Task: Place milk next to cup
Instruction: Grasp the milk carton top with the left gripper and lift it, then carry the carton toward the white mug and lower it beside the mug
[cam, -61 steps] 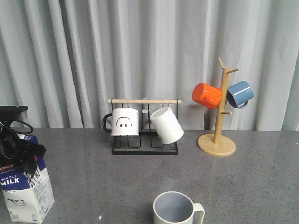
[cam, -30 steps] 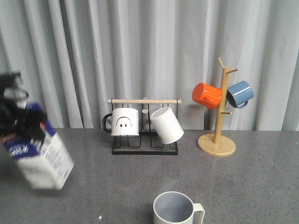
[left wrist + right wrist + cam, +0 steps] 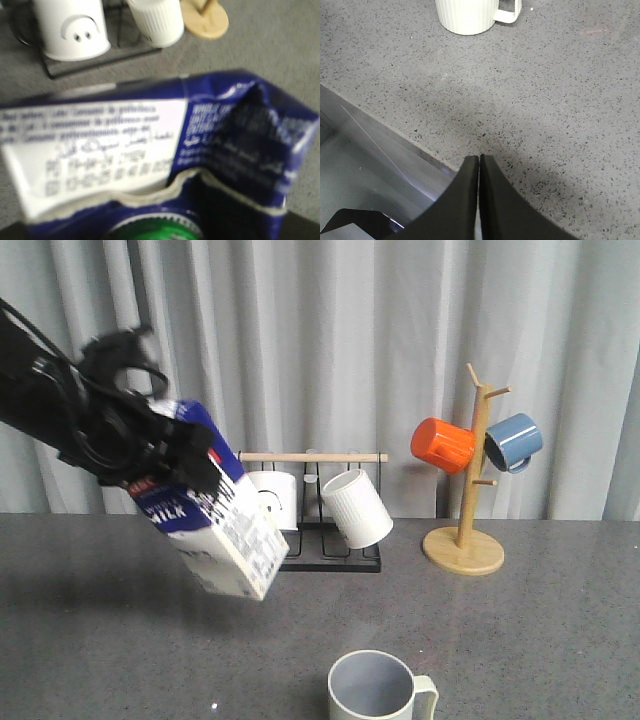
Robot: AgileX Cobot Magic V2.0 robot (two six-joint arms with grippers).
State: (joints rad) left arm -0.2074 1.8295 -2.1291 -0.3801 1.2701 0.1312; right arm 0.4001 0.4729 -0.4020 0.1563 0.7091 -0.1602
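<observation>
My left gripper needs to let go of the milk upright on the table (image 3: 286, 708), close beside the cup, opposite its handle.
The milk (image 3: 225, 530), a blue-and-white carton, hangs tilted in the air above the table's left half, with its base pointing down toward the right. My left gripper (image 3: 150, 452) is shut on its top. In the left wrist view the milk (image 3: 100, 145) fills the lower two thirds and is blurred, with the rack's mugs above it and its green cap (image 3: 160, 232) at the lower edge; the dark fingertips show at the two lower corners. The cup (image 3: 380, 690), pale cream with a blue-grey inside, stands at the front centre, handle to the right. It also shows in the right wrist view (image 3: 467, 15). My right gripper (image 3: 479, 159) is shut and empty over the table's front edge.
A black wire rack (image 3: 310, 560) at the back holds a smiley-face mug (image 3: 275, 502), partly hidden by the carton, and a white ribbed mug (image 3: 357, 508). A wooden mug tree (image 3: 465, 540) at the back right carries an orange mug (image 3: 442, 445) and a blue mug (image 3: 513, 441).
My left gripper has lifted the milk from the table's front left, tilted it, and carried it up and to the right. The cup and the right gripper have not moved.
</observation>
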